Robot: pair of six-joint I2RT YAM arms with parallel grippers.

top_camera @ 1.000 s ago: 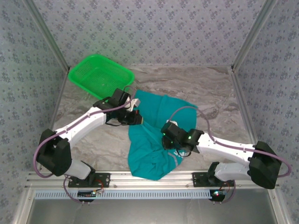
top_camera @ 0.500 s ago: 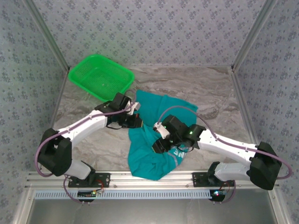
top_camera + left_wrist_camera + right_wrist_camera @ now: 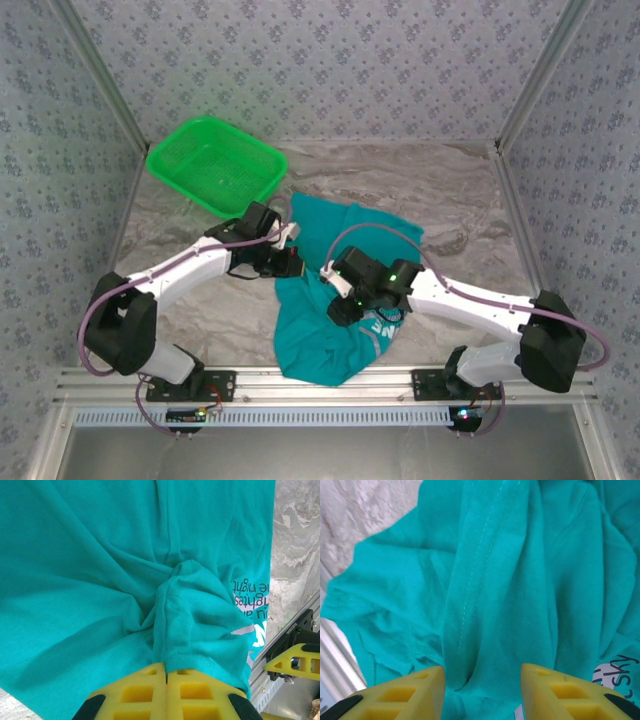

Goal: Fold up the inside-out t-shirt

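Note:
The stitched seam hangs slack in folds while my left gripper holds the t-shirt, so my right gripper should pinch the seam's near end (image 3: 457, 679) and pull it tight.
The teal t-shirt (image 3: 312, 345) lies crumpled in the middle of the table, running from the back right down to the front rail, with white lettering showing near its lower right. My left gripper (image 3: 291, 262) sits at the shirt's left edge. In the left wrist view that gripper (image 3: 166, 671) is shut on a bunched fold of the t-shirt (image 3: 100, 580). My right gripper (image 3: 338, 300) hovers over the shirt's middle. Its yellow fingers (image 3: 405, 692) stand apart, the right gripper (image 3: 482, 682) open just above a stitched seam of the t-shirt (image 3: 510, 580).
A bright green mesh basket (image 3: 215, 165) stands at the back left of the marble table (image 3: 450, 190). The metal front rail (image 3: 330, 385) runs under the shirt's lower edge. Patterned walls close in both sides.
My right gripper has opened and moved slightly left over the shirt, near the white lettering. The left gripper has stayed shut on its fold with a small shift.

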